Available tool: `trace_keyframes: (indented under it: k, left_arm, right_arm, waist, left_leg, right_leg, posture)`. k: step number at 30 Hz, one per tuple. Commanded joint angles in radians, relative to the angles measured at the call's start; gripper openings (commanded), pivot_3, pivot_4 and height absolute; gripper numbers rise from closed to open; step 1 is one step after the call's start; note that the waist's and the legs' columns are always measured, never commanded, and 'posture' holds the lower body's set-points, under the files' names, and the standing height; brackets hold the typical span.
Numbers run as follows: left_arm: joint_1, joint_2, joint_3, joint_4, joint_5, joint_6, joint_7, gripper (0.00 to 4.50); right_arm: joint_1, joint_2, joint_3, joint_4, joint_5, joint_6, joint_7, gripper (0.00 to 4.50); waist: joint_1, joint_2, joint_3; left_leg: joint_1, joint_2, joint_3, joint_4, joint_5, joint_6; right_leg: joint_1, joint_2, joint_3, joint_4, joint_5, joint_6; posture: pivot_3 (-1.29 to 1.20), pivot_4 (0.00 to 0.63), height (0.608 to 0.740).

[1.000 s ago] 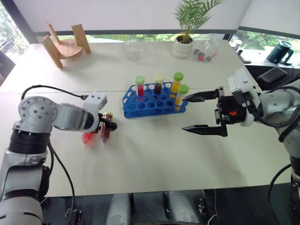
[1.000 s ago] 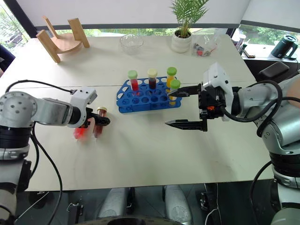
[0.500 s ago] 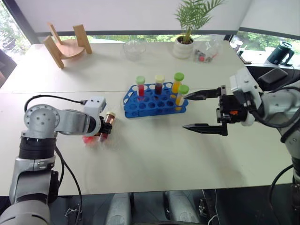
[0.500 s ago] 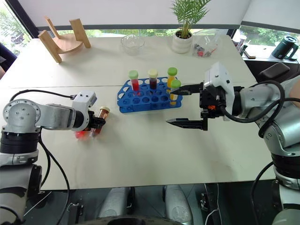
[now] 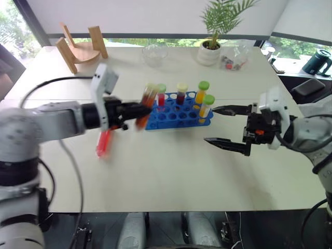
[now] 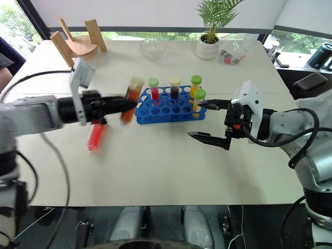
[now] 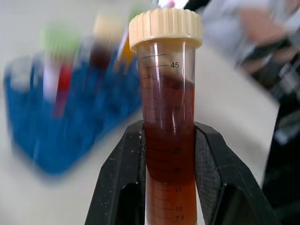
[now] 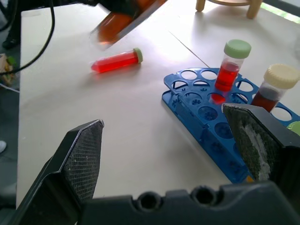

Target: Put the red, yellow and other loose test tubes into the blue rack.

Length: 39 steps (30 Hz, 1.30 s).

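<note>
The robot's left gripper should release the dark red test tube in the blue rack's front row [image 5: 183, 116], in front of the standing cream-capped tube.
My left gripper [image 5: 136, 110] is shut on a dark red test tube [image 5: 147, 102] with a cream cap [image 7: 165, 27]. It holds the tube tilted in the air beside the left end of the blue rack [image 5: 176, 118]. Both black fingers [image 7: 123, 173] clamp the tube at mid-height. A bright red tube [image 5: 102, 143] with a green cap lies loose on the table below the left arm. Several capped tubes stand in the rack, among them a red one [image 5: 161, 96] and a yellow one [image 5: 201, 93]. Right of the rack, my right gripper [image 5: 211, 125] hangs open and empty.
A wooden stand [image 5: 78, 49] sits at the back left. A glass bowl [image 5: 154, 53], a potted plant [image 5: 210, 52] and a clear bag [image 5: 233, 54] line the back edge. A dark jug [image 5: 321, 59] stands off the table's right end.
The left gripper shut on the dark red tube, then lifted it off the table and swung it right to the rack. The bright red tube stayed down. The right gripper barely moved.
</note>
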Motion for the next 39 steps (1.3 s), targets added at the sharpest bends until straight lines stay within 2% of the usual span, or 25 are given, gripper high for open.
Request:
trace_keyframes:
  k: [1,6,11,19,29,39]
  left_arm:
    - [0.028,-0.128,-0.099,0.034,0.317,-0.362,-0.178,0.82]
    - [0.058,-0.300,-0.213,0.220,0.635,-0.745,-0.318,0.82]
    - [0.034,-0.444,-0.224,0.468,0.799,-1.023,-0.392,0.82]
    - [-0.005,-0.564,-0.205,0.681,0.872,-1.198,-0.481,0.82]
    - [-0.070,-0.621,-0.169,0.911,0.955,-1.380,-0.492,0.82]
    - [-0.135,-0.689,-0.141,1.093,0.992,-1.477,-0.505,0.82]
  right_arm:
    - [0.011,0.008,-0.045,-0.064,0.029,0.013,-0.048,4.50]
    - [0.038,0.011,-0.065,-0.111,0.067,0.042,-0.094,4.50]
    - [0.054,0.012,-0.067,-0.132,0.082,0.051,-0.125,4.50]
    - [0.074,0.015,-0.070,-0.148,0.093,0.048,-0.165,4.50]
    - [0.098,0.015,-0.078,-0.181,0.108,0.051,-0.207,4.50]
    - [0.120,0.006,-0.089,-0.205,0.128,0.057,-0.243,4.50]
  waist:
    - [-0.001,0.000,0.000]
    - [-0.005,0.000,0.000]
    - [-0.004,0.000,0.000]
    - [-0.004,0.000,0.000]
    - [-0.004,0.000,0.000]
    - [-0.004,0.000,0.000]
  left_leg:
    - [0.000,0.000,0.000,0.000,0.000,0.000]
    - [0.000,0.000,0.000,-0.001,0.000,0.001]
    - [0.000,0.000,-0.001,-0.001,-0.001,0.002]
    - [0.000,0.000,-0.001,0.000,-0.001,0.003]
    - [0.000,0.000,-0.001,0.000,-0.001,0.003]
    - [0.000,0.000,-0.001,0.000,-0.002,0.003]
  right_leg:
    - [0.000,0.000,0.000,0.000,0.000,0.000]
    - [0.000,0.001,0.001,0.000,0.000,0.001]
    - [0.000,0.001,0.000,0.000,0.001,0.001]
    - [0.000,0.001,0.000,0.000,0.001,0.003]
    - [0.000,0.002,0.000,0.000,0.001,0.003]
    - [0.000,0.002,0.000,0.000,0.001,0.003]
  posture:
    - [0.00,0.150,0.740]
    - [0.00,0.150,0.740]
    - [0.00,0.150,0.740]
    - [0.00,0.150,0.740]
    - [0.00,0.150,0.740]
    - [0.00,0.150,0.740]
